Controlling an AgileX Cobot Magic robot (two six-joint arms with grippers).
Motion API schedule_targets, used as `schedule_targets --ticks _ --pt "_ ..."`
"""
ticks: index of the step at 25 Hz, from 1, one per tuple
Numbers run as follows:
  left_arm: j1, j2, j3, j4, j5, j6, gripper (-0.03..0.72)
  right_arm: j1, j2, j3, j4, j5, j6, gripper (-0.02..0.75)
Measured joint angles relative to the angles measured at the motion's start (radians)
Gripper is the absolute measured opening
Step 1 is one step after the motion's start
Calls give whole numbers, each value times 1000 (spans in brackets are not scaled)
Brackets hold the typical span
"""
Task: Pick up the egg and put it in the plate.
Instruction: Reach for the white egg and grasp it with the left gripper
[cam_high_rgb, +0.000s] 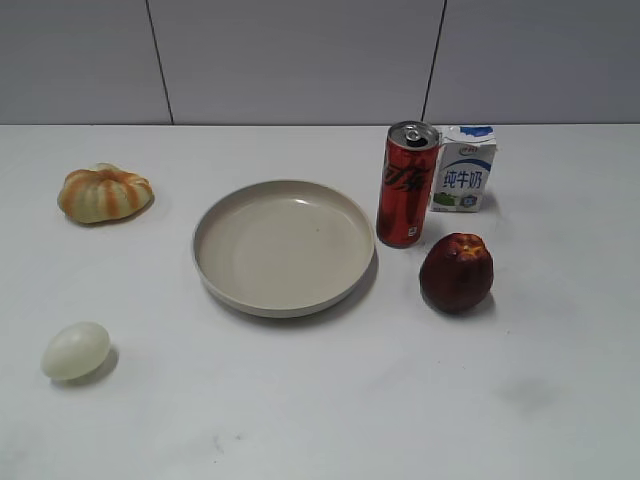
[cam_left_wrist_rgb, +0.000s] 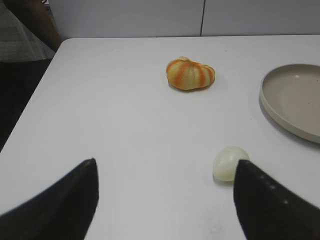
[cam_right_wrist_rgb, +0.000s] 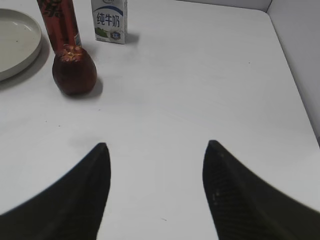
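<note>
My left gripper should next move to the egg's middle (cam_high_rgb: 76, 351) (cam_left_wrist_rgb: 230, 163) and close there, since the egg belongs in the beige plate.
The egg (cam_high_rgb: 76, 350) is small, pale and off-white and lies on the white table at the front left. In the left wrist view the egg (cam_left_wrist_rgb: 227, 161) sits just beyond my right fingertip, partly hidden by it. The beige plate (cam_high_rgb: 228, 210) stands empty in the middle of the table; its edge also shows in the left wrist view (cam_left_wrist_rgb: 272, 105) and the right wrist view (cam_right_wrist_rgb: 30, 47). My left gripper (cam_left_wrist_rgb: 167, 167) is open and empty above the table. My right gripper (cam_right_wrist_rgb: 155, 147) is open and empty over bare table. Neither gripper shows in the exterior view.
An orange-and-cream bread roll (cam_high_rgb: 104, 193) lies at the back left. A red can (cam_high_rgb: 406, 185), a milk carton (cam_high_rgb: 463, 168) and a dark red apple (cam_high_rgb: 456, 272) stand right of the plate. The table's left edge (cam_left_wrist_rgb: 30, 100) and right edge (cam_right_wrist_rgb: 292, 85) are near.
</note>
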Motion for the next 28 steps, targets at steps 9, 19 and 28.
schedule_targets --ticks 9,19,28 --pt "0 0 0 0 0 0 594 0 0 0 0 0 0 447" --pt "0 148 -3 -6 -7 15 592 0 0 0 0 0 0 447" --pt "-144 502 -42 -23 -103 135 569 0 0 0 0 0 0 447"
